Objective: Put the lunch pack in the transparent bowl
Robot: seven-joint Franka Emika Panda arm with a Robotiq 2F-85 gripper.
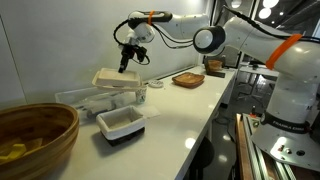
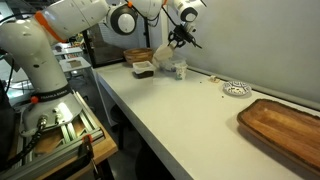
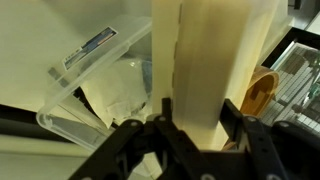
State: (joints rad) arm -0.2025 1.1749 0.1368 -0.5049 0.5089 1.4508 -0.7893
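Note:
My gripper needs to let go of the lunch pack inside the transparent bowl [image 1: 98,92] [image 3: 124,88], just behind the white dish.
The lunch pack [image 1: 114,78] is a flat cream lidded box, held in the air just above the transparent bowl [image 1: 88,98], a clear tub with a whitish rim. My gripper [image 1: 125,64] is shut on the pack's edge from above. In the wrist view the pack [image 3: 212,55] stands between my two fingers [image 3: 196,118], and the clear tub [image 3: 98,72] lies below and to the left. In an exterior view my gripper [image 2: 180,40] hangs over the far end of the counter, and the tub is hard to make out there.
A white dish with a dark base [image 1: 121,123] sits in front of the tub. A big round wooden bowl [image 1: 35,140] stands at the near end. A brown wooden tray [image 1: 188,79] lies further along the counter. A small cup [image 2: 180,70] stands close to the tub.

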